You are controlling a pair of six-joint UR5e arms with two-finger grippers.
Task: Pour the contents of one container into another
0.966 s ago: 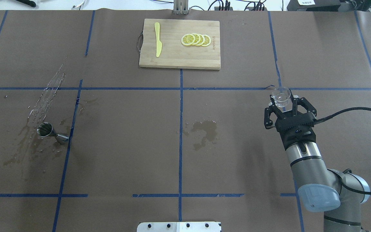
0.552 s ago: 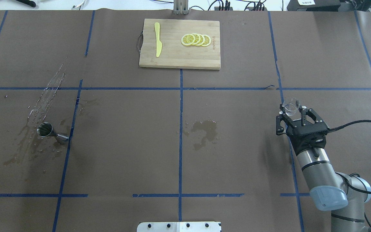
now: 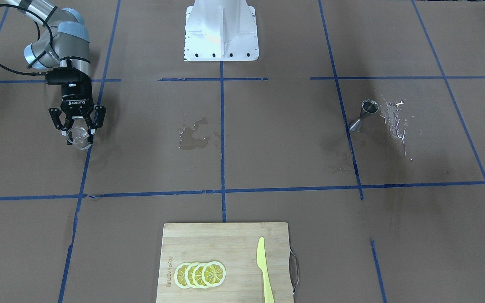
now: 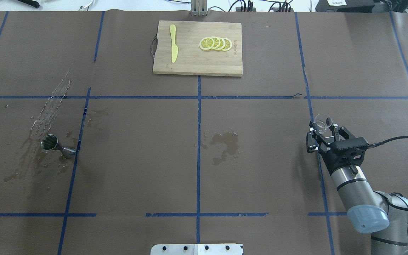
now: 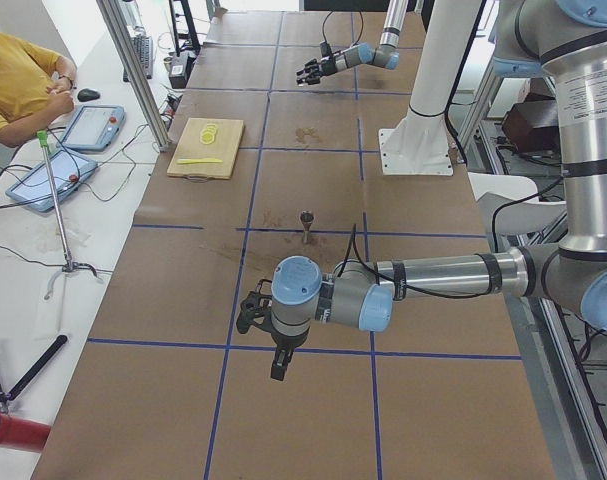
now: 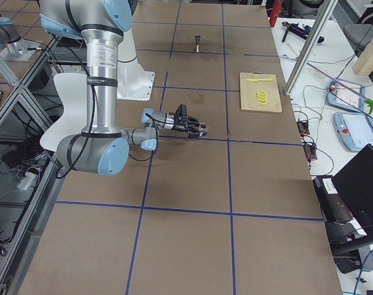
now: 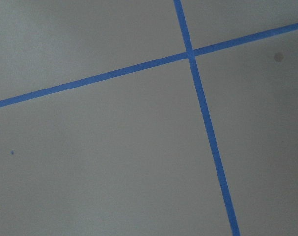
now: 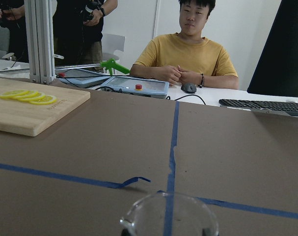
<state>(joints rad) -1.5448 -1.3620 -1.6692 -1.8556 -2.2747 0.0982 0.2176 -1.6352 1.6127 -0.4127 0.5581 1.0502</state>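
Next, I set the clear glass tumbler on the table (image 3: pixel 77 132) beside the long blue tape line under my right gripper.
The clear glass tumbler (image 4: pixel 322 123) sits upright between the fingers of my right gripper (image 4: pixel 323 130), which is shut on it, low over the paper at the table's right side. In the front-facing view the tumbler (image 3: pixel 78 137) shows just below the gripper (image 3: pixel 78 127). Its rim (image 8: pixel 169 214) fills the bottom of the right wrist view. The steel jigger (image 4: pixel 59 147) stands far off on the left (image 3: pixel 363 115), amid wet stains. My left gripper (image 5: pixel 251 308) appears only in the exterior left view, open and empty.
A wooden cutting board (image 4: pixel 197 65) at the back middle carries lemon slices (image 4: pixel 215 43) and a yellow knife (image 4: pixel 173 47). A wet patch (image 4: pixel 225 141) marks the centre, and a splash trail (image 4: pixel 50 106) lies beyond the jigger. An operator (image 8: pixel 185 49) sits past the far edge.
My right arm has drawn back toward the robot and slightly to the right, carrying the glass tumbler with it. The jigger has stayed put.
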